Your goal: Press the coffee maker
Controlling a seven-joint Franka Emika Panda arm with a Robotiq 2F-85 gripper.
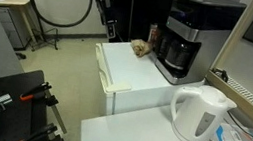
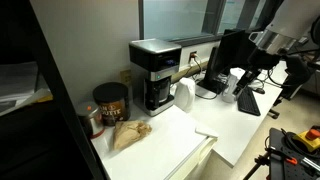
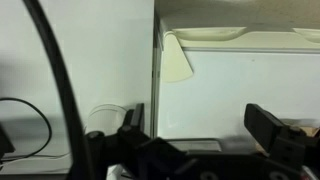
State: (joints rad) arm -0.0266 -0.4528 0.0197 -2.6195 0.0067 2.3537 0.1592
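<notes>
Next, I move my gripper to the coffee maker's silver front panel (image 1: 178,28) and close it on the way, since its fingers can press the panel when they are closed.
The coffee maker (image 1: 184,44) is a boxy black machine with silver trim and a dark carafe. It stands at the back of a white cabinet top (image 1: 131,71) and shows in both exterior views (image 2: 153,75). My gripper (image 2: 247,88) hangs in the air well away from the coffee maker, high above the cabinet's door edge; it also shows in an exterior view (image 1: 110,22). In the wrist view the gripper (image 3: 200,125) is open and empty, and looks down on a white surface (image 3: 240,90). The coffee maker is partly in the wrist view.
A white electric kettle (image 1: 201,112) stands near the coffee maker (image 2: 184,95). A dark coffee can (image 2: 110,100) and a crumpled brown bag (image 2: 128,133) sit beside the machine. A black cable (image 3: 60,90) crosses the wrist view. A monitor (image 2: 235,55) stands behind.
</notes>
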